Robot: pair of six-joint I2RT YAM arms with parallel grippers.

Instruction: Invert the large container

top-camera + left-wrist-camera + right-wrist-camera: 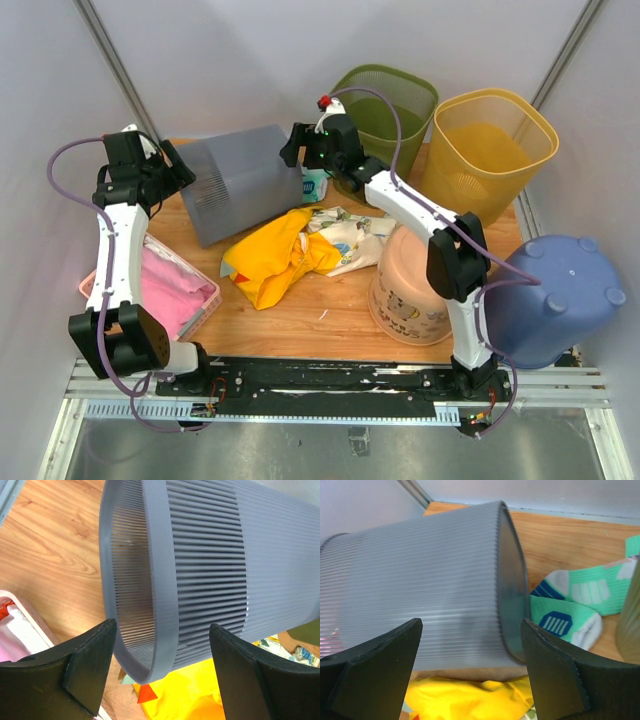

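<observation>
I will next close my right gripper on the green bin's near rim [365, 129], on the side toward the grey container.
The large container [240, 180] is a grey ribbed bin lying on its side at the back left of the wooden table [330, 310]. Its open mouth faces left and its base faces right. My left gripper [180, 165] is at the mouth end. In the left wrist view the container [210, 555] shows its rim between the spread fingers of the left gripper [162, 625], which is open and not touching it. My right gripper [298, 150] is at the base end. In the right wrist view the right gripper [471, 622] is open, straddling the container's [420, 565] base edge.
A yellow cloth [280, 255] and a patterned cloth [350, 235] lie in front of the container. A pink basket [205, 305] sits front left. A green bin [385, 105] and a yellow bin [490, 145] stand at the back right. A beige bucket [405, 290] and a blue bucket [555, 295] are upturned at the right.
</observation>
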